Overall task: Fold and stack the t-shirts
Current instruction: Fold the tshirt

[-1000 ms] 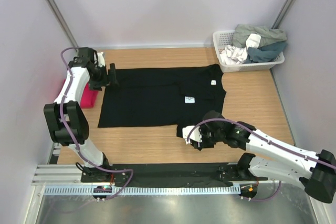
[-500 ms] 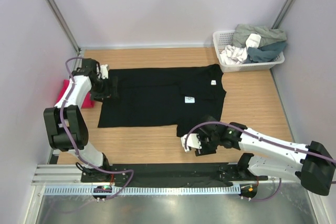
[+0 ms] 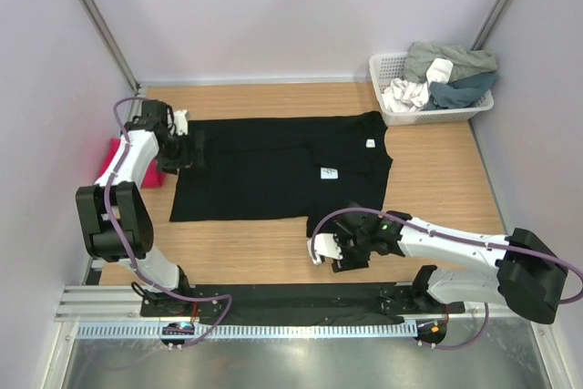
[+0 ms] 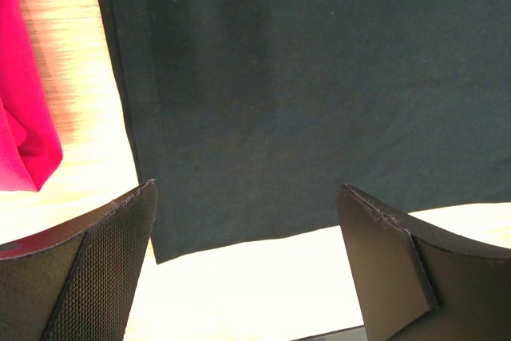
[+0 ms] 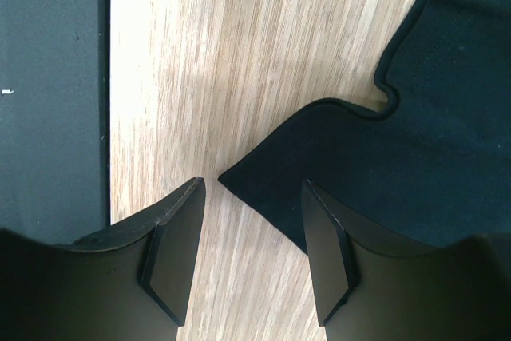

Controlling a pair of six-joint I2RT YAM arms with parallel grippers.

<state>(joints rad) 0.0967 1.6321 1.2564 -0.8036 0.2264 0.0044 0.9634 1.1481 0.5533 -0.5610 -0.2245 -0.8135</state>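
My left gripper is going to close on the near corner (image 3: 172, 220) (image 4: 160, 260) of the black t-shirt, at the end next to the pink t-shirt.
The black t-shirt (image 3: 273, 166) lies spread flat on the wooden table, with white tags (image 3: 329, 172) showing. A pink t-shirt (image 3: 135, 163) lies bunched at its left end. My left gripper (image 3: 189, 154) hovers open over the black shirt's left edge. In the left wrist view the wide-apart fingers frame the black shirt's (image 4: 303, 77) corner, with the pink t-shirt (image 4: 24, 117) beside it; the left gripper (image 4: 246, 191) holds nothing. My right gripper (image 3: 326, 250) is open at the shirt's near right corner. In the right wrist view that pointed corner of the black shirt (image 5: 415, 141) lies between the right gripper's (image 5: 253, 188) fingers, ungripped.
A white latticed basket (image 3: 390, 114) heaped with clothes (image 3: 451, 75) stands at the far right corner. A black strip (image 3: 301, 298) and a metal rail run along the table's near edge, close behind my right gripper. Grey walls close in on both sides.
My right gripper has come down over the shirt's corner. My left gripper shifted nearer along the shirt's left edge, then stayed put.
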